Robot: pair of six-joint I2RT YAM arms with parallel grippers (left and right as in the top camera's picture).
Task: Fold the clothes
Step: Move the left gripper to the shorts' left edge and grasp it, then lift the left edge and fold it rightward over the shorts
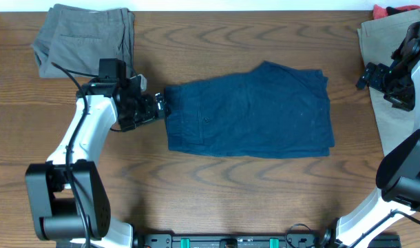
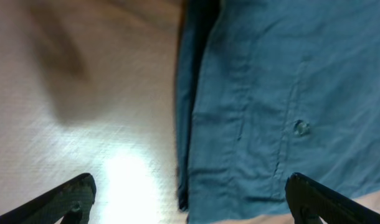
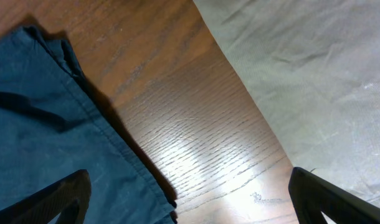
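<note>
Next, my left gripper will grab the middle of the short edge (image 1: 167,118) (image 2: 191,124) of the navy-blue shorts, the edge beside their button.
A dark navy-blue pair of shorts (image 1: 251,114) lies folded flat in the middle of the table. My left gripper (image 1: 160,105) is open at its left edge, holding nothing; the left wrist view shows the blue cloth (image 2: 289,93) with a button between the spread fingers (image 2: 190,202). My right gripper (image 1: 367,74) is open above bare wood between the navy shorts and a tan-khaki pair (image 1: 389,83) at the right edge. The right wrist view shows the navy hem (image 3: 47,137), the khaki cloth (image 3: 314,81) and the open fingers (image 3: 190,199).
A grey pair of shorts (image 1: 86,38) with a back pocket lies folded at the back left. A bit of red cloth (image 1: 389,10) shows at the back right corner. The wooden table (image 1: 217,193) runs bare along the front.
</note>
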